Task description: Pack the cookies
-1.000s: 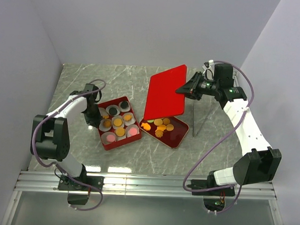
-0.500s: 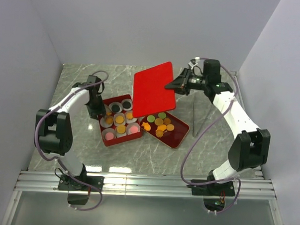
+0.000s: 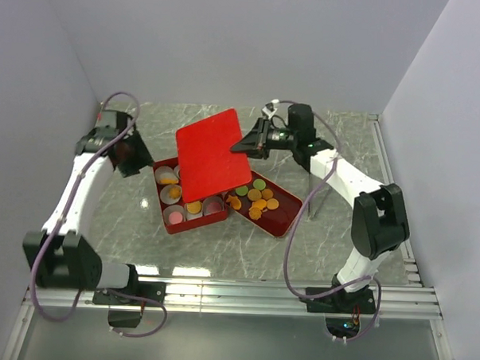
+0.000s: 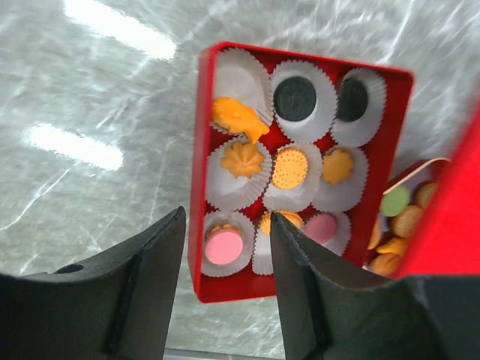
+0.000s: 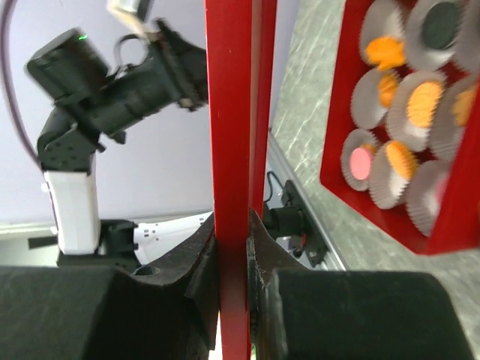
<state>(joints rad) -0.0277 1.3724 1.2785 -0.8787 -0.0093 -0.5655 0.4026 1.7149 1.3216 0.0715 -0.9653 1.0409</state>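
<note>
I will set the lid down flat on top of the red box (image 3: 188,189) (image 5: 418,106) with my right gripper and let go there, covering the cookies in white paper cups.
Cookies (image 4: 289,168) lie in white paper cups inside a red box (image 4: 199,150); more loose cookies (image 3: 259,201) lie in a red tray (image 3: 291,214) to its right. My left gripper (image 3: 132,154) hangs open and empty, above and left of the box (image 3: 192,226); in the left wrist view its fingers (image 4: 150,285) frame the box's near corner. My right gripper (image 3: 243,143) is shut on the edge of a flat red lid (image 3: 212,151), which is held tilted over the box's back half. The lid's edge (image 5: 232,135) shows upright between the right fingers (image 5: 202,270).
A thin dark tool (image 3: 314,195) lies on the marble table to the right of the tray. Walls close in on the left, back and right. A metal rail (image 3: 235,295) runs along the near edge.
My left gripper opened and drew back up and to the left, away from the box. My right gripper carried the lid leftward from above the tray to over the box.
</note>
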